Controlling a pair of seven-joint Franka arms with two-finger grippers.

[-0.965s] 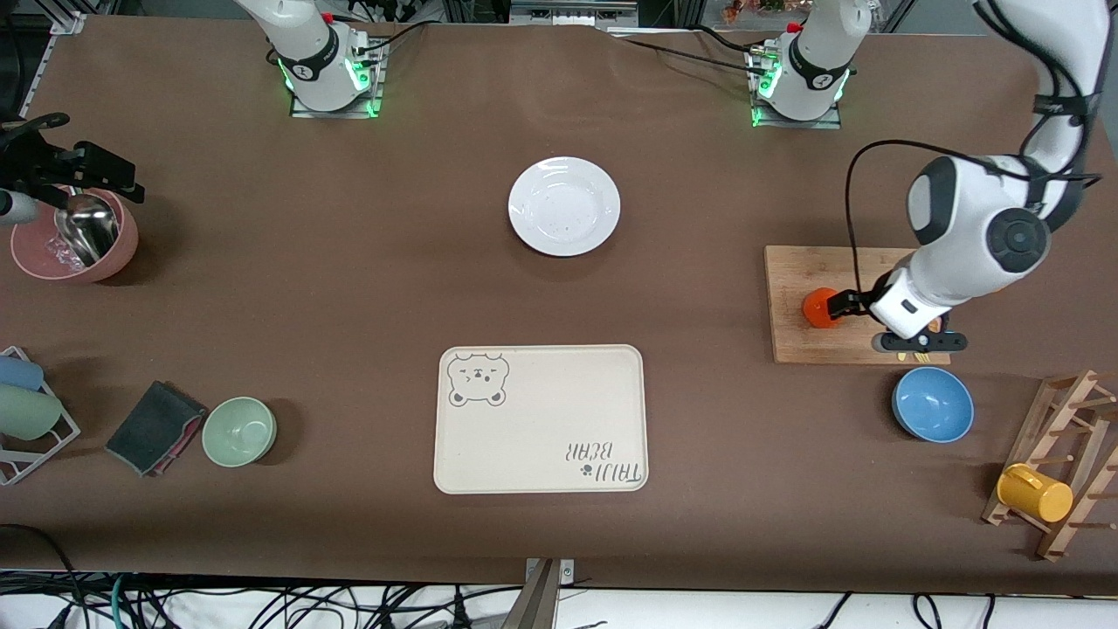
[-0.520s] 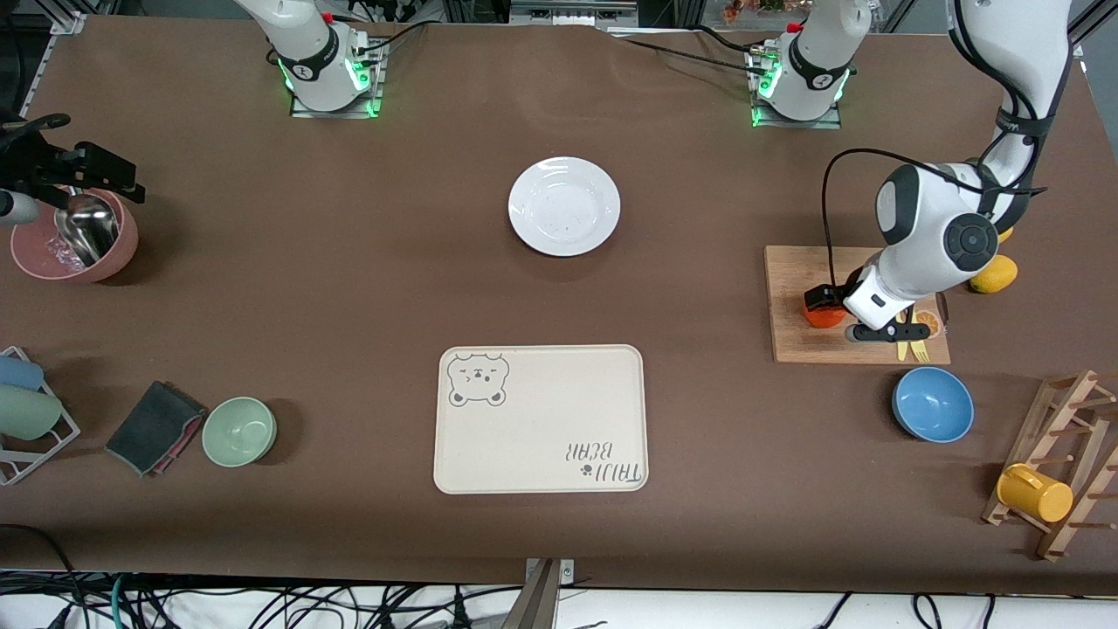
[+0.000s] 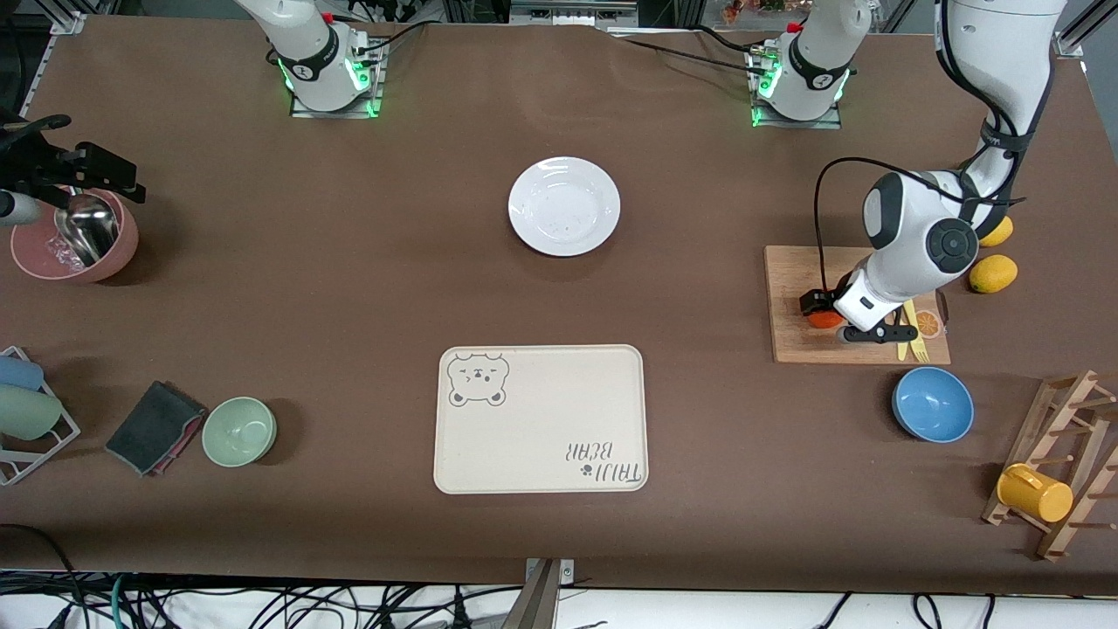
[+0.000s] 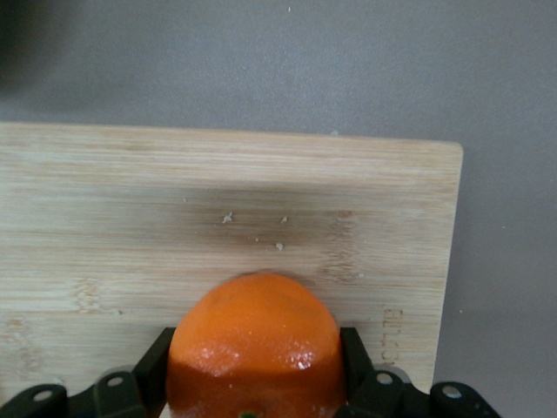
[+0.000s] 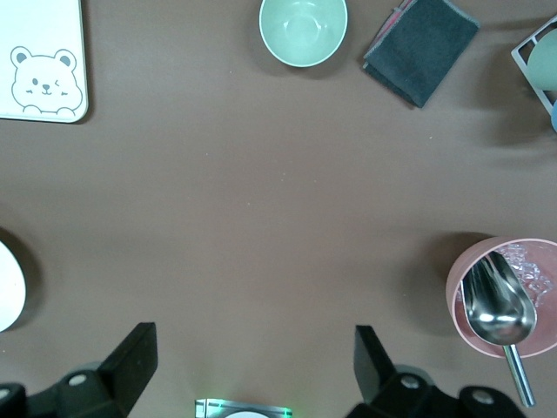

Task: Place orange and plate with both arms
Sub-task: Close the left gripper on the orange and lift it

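Note:
Next, my left gripper releases the orange that I am to place, setting it free in the middle of the bare white plate (image 3: 563, 209). The orange still sits on the wooden cutting board.
The orange (image 4: 252, 340) sits on a wooden cutting board (image 4: 261, 200) at the left arm's end of the table. Only a sliver of it shows in the front view (image 3: 819, 320). My left gripper (image 3: 825, 313) is down on the board, and its black fingers (image 4: 155, 361) press both sides of the orange. The white plate (image 3: 564, 206) lies bare mid-table, toward the robots' bases; its rim shows in the right wrist view (image 5: 7, 287). My right gripper (image 3: 87, 170) waits, open and empty (image 5: 252, 348), above the table beside a pink bowl (image 3: 74, 236).
Two lemons (image 3: 993, 273) lie beside the board, and a blue bowl (image 3: 932, 404) stands nearer the camera. A cream bear tray (image 3: 540, 419) is at the front middle. A green bowl (image 3: 239, 431), a dark cloth (image 3: 155, 426) and a mug rack (image 3: 1061, 463) are also here.
My left arm swung toward the table's middle and came down, bringing its gripper from beside the orange to around it. The lemons came into view. The right arm has not moved.

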